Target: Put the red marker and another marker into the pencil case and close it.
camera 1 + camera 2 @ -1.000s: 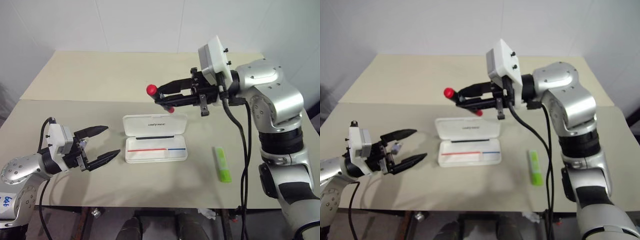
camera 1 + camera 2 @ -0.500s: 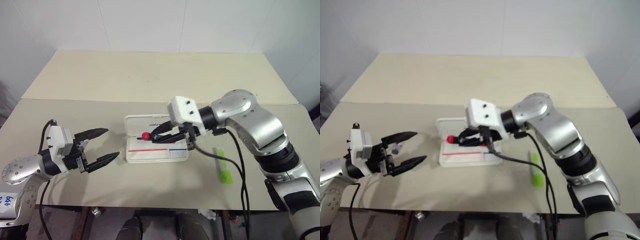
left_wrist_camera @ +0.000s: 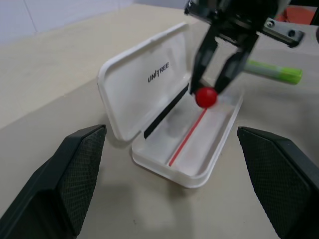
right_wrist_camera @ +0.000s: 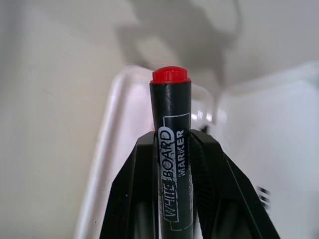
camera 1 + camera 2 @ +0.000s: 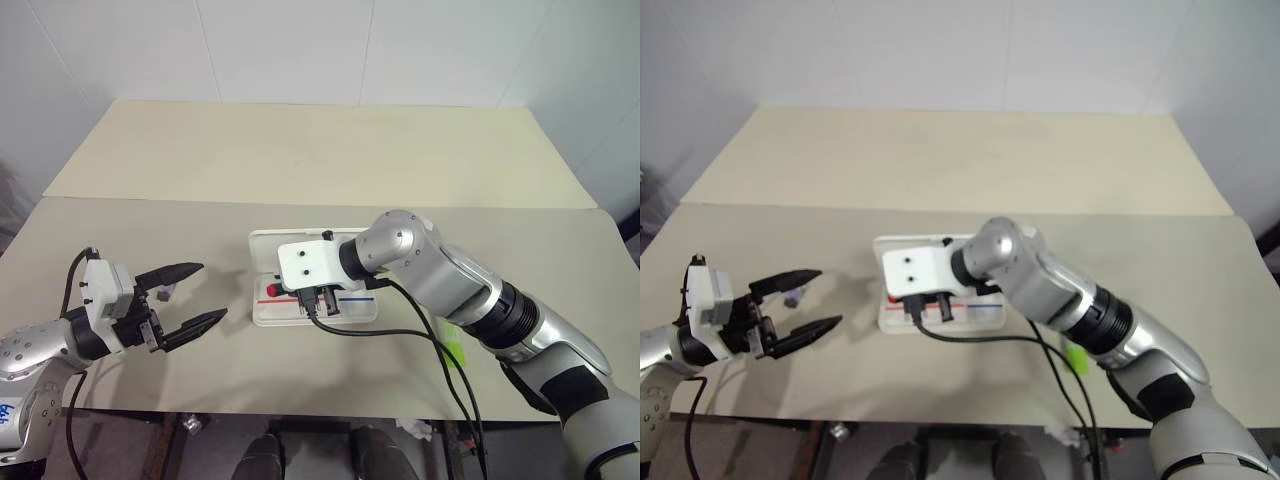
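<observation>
Next, my right hand sets the red marker in the pencil case's tray (image 5: 307, 294), between red stripe and lid.
The pencil case (image 5: 350, 306) lies open in the middle of the table, its white lid (image 3: 149, 82) leaning back. My right gripper (image 5: 297, 297) is shut on the red marker (image 4: 172, 149) and points down and to the left. The marker's red end (image 5: 272, 291) hangs just over the left part of the case's tray (image 3: 199, 144); whether it touches the tray I cannot tell. The lime-green marker (image 3: 274, 71) lies on the table to the right of the case, partly hidden behind my right arm in the eye views. Left of the case, my left gripper (image 5: 211, 290) is open and holds nothing.
A black cable (image 5: 380, 332) from my right wrist loops over the table just in front of the case. A seam (image 5: 150, 199) splits the beige tabletop (image 5: 300, 150) into a near and a far part. A white wall stands behind it.
My right gripper has come down and to the left with the red marker, from high behind the case to just over its tray. The left gripper has drawn back a little to the left and stayed open.
</observation>
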Available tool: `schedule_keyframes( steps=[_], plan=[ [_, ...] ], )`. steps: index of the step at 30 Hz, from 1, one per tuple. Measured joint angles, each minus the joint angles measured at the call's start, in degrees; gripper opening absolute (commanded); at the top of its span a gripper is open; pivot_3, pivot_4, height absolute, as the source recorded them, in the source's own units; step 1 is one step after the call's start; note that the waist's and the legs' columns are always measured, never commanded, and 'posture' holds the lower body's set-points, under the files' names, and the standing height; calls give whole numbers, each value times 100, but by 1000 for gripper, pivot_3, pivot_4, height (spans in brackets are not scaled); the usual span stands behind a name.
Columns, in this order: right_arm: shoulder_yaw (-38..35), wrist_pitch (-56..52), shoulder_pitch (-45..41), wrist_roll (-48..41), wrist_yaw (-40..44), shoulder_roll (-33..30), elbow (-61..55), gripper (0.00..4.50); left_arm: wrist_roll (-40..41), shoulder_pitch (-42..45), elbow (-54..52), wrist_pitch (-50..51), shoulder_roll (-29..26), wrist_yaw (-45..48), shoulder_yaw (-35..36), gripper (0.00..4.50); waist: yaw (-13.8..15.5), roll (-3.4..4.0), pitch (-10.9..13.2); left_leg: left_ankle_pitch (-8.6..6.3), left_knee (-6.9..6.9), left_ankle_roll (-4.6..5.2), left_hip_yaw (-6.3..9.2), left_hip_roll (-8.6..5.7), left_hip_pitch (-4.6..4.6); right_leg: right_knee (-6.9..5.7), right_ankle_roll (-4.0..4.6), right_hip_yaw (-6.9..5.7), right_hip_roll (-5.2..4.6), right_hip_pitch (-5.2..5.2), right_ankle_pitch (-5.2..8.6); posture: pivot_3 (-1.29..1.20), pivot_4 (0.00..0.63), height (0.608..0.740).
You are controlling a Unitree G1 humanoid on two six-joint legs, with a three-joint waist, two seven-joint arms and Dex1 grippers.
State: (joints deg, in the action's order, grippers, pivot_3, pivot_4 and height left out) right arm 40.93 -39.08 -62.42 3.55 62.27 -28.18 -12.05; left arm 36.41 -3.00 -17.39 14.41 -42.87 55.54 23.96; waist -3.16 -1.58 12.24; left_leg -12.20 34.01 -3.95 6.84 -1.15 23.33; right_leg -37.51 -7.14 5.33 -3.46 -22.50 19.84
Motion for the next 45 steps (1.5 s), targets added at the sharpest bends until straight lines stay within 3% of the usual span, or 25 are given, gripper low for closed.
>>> schedule_keyframes(
  steps=[21,32,45],
  plan=[
    [419,-1772,-394,491,-84,797,574,560,30,-255,-215,-18,3,-46,272,4500,-8,1,0,-2,-12,-4,5,0,0,4,9,-6,-3,-5,4,0,150,740],
    [631,-1759,-410,575,-82,699,548,4397,36,-263,-213,-26,3,55,411,4500,-14,1,0,-3,-16,-5,6,1,1,5,11,-7,-2,-5,5,0,150,740],
    [180,-1230,-130,-366,1164,-708,-464,4458,32,-113,-193,-30,3,65,299,4500,-9,1,1,-3,-17,-5,6,2,2,11,10,-11,0,-2,6,0,150,740]
  ],
)
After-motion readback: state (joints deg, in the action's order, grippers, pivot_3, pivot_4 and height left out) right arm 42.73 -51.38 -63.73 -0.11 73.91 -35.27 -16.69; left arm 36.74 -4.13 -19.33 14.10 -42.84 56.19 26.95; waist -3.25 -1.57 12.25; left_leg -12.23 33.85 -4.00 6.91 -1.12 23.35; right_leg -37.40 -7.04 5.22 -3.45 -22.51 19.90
